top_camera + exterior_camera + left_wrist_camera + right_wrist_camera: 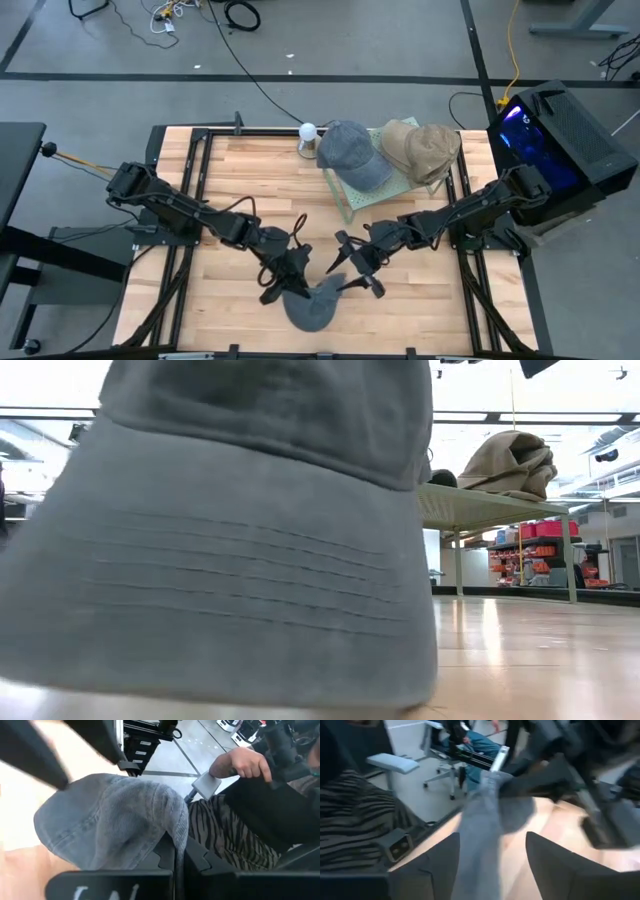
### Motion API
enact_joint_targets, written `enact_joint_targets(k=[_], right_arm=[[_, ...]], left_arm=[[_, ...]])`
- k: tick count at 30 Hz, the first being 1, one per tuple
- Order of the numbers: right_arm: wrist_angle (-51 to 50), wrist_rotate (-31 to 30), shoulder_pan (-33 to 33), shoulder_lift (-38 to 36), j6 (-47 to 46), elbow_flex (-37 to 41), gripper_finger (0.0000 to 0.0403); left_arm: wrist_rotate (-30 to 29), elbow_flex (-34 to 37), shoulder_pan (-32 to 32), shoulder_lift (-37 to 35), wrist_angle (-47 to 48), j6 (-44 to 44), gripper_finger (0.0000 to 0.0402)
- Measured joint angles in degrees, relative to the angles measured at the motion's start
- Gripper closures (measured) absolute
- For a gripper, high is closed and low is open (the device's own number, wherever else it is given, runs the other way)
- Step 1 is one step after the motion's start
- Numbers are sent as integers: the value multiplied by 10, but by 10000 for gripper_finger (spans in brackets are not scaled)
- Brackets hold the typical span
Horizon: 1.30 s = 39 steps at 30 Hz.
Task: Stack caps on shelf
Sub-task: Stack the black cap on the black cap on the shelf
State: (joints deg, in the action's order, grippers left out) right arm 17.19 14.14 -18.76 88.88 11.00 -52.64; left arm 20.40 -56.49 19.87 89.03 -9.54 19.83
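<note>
The cap's brim slants with my left gripper on the cap's top, so next my right gripper takes the cap's free edge (337,281) and levels the brim before stacking.
A slate blue-grey cap (310,306) sits near the table's front edge and fills the low view (230,560). My left gripper (290,284) is shut on its crown. My right gripper (356,272) is open just right of the cap. A strip of the cap's cloth (481,820) runs between its two fingers; I cannot tell whether they touch it. The pale green shelf (372,202) stands at the far right on thin legs. On it rest another blue-grey cap (354,154) and tan caps (422,148). My left gripper pinches a fold of the cap's crown cloth (170,827) between its two shut fingers. The fingers come slanting down from the table's left. The crown bulges out beyond the fingers; whether the cap is clear of the table I cannot tell.
A black box with blue light (548,128) stands beyond the table's right edge. A white round object (308,130) sits at the far edge beside the shelf. A person in striped clothing (235,835) sits close beyond the table's near edge. Bare wood (250,180) lies left of the shelf.
</note>
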Motion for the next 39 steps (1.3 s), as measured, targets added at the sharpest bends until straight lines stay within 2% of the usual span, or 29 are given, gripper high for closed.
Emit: enact_joint_targets(k=[3,6,10,13,16,19,21,25,31,39], right_arm=[[2,9,0,0,0,0,164],[8,-25,0,0,0,0,164],[-5,-13,0,0,0,0,188],[-21,-4,-1,0,-8,0,232],[-42,0,0,0,-9,0,294],[-48,37,0,0,9,0,365],[-45,70,1,0,24,0,392],[-35,122,3,0,30,0,383],[-32,181,8,0,40,-1,397],[-32,191,10,0,41,-1,400]], left_arm=[[-3,0,-2,-2,-4,-3,389],[-12,0,-2,-3,-27,-16,384],[-14,0,-8,-3,-46,-25,392],[-15,0,-15,-3,-44,-25,395],[-12,0,-18,-3,-43,-22,389],[-1,0,-18,-3,-42,-12,381],[16,0,-18,-3,-39,-7,384],[46,0,-19,-3,-37,6,394],[105,0,-18,-3,-38,3,386],[120,-1,-18,-3,-38,0,395]])
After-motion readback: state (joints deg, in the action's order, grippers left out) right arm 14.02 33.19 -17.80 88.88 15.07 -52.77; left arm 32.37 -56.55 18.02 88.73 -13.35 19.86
